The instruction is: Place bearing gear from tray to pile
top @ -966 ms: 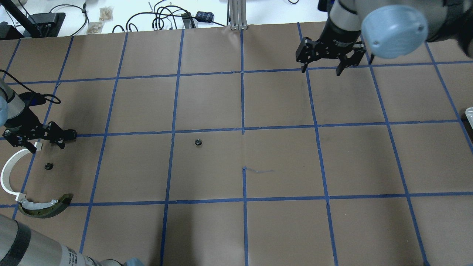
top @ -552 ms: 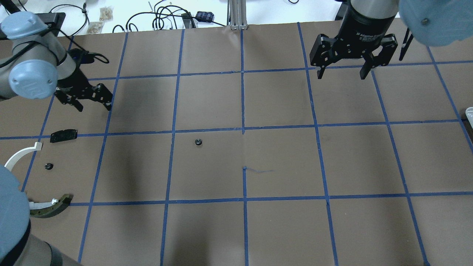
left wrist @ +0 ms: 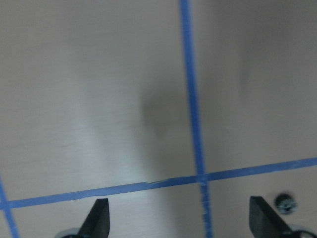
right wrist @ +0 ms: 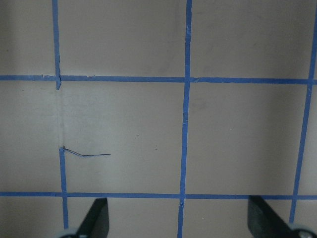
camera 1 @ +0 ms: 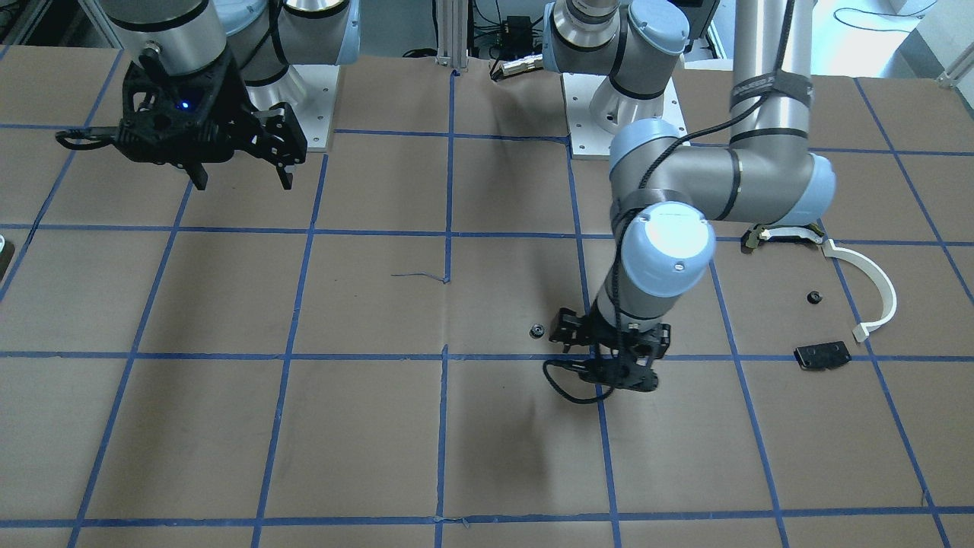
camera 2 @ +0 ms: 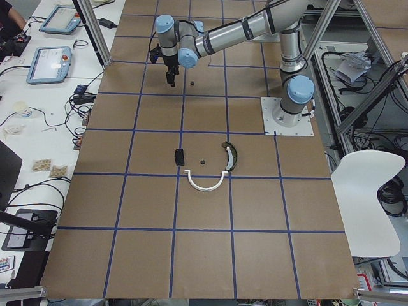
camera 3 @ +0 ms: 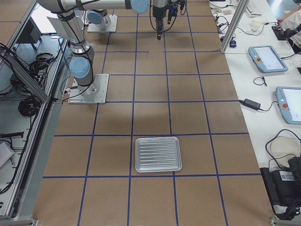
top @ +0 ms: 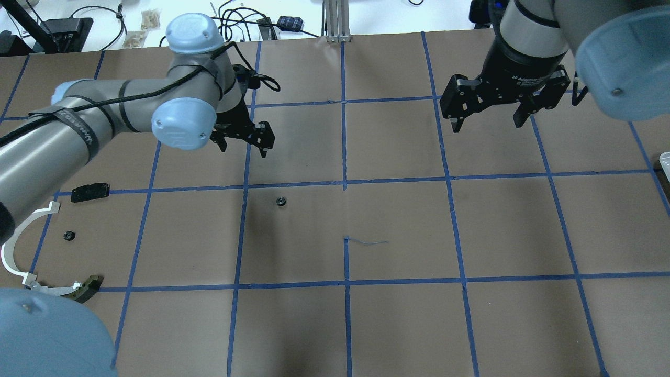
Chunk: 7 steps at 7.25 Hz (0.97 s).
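The robot's left gripper needs to next close on the toothed sides (camera 1: 536,330) (left wrist: 285,203) of the small dark bearing gear lying alone near the middle of the table.
A small dark bearing gear (top: 281,201) lies alone on the brown paper near the table's middle; it also shows in the front view (camera 1: 537,330) and at the lower right of the left wrist view (left wrist: 286,203). My left gripper (top: 245,149) is open and empty, hovering just beyond it and to its left. The pile lies at the left: a white arc strip (top: 9,246), a dark-and-tan curved piece (top: 86,286), a black plate (top: 90,191) and a second small gear (top: 68,235). My right gripper (top: 488,125) is open and empty, high at the far right.
A silver ribbed tray (camera 3: 136,155) stands at the table's right end with nothing showing in it; only its edge (top: 665,159) shows in the overhead view. Blue tape lines grid the paper. Cables and boxes lie beyond the far edge.
My left gripper has left the pile, where the black plate now lies free, and has swung right and farther out toward the lone gear. My right gripper has shifted slightly right and nearer.
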Motion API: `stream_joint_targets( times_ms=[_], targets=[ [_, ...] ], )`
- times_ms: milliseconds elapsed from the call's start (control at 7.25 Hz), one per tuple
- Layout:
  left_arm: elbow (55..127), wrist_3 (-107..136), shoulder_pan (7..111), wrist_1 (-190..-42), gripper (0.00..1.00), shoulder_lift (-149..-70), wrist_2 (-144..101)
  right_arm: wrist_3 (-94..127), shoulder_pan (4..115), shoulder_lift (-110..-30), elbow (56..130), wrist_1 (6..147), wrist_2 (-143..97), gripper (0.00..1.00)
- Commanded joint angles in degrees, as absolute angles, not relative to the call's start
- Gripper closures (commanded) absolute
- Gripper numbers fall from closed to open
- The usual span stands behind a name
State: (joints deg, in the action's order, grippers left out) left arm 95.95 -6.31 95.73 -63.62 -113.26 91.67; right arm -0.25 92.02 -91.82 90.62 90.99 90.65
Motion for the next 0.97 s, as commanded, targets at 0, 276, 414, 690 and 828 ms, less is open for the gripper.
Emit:
stream_joint_targets(
  times_ms=[0,276,414,690,828],
  targets=[
    [100.8,-5.4,99.8,-59.3,0.0,-114.2,89.7,-1.1,88.4,-91.6,87.5,91.8,90.0,0.0],
    [103.4,-5.7,99.8,-57.0,0.0,-115.2,90.0,-1.3,86.2,-91.1,86.8,86.9,90.1,0.0],
    [103.4,-6.0,99.7,-57.0,0.0,-116.1,90.2,-1.4,86.2,-90.4,86.1,87.3,90.9,0.0],
    [103.5,-5.9,99.7,-57.0,0.0,-117.3,90.4,-1.3,86.3,-87.6,84.0,90.1,90.4,0.0],
    [103.5,-6.1,99.8,-57.1,0.0,-117.4,90.4,-1.3,86.8,-86.5,84.0,89.9,90.2,0.0]
  ],
)
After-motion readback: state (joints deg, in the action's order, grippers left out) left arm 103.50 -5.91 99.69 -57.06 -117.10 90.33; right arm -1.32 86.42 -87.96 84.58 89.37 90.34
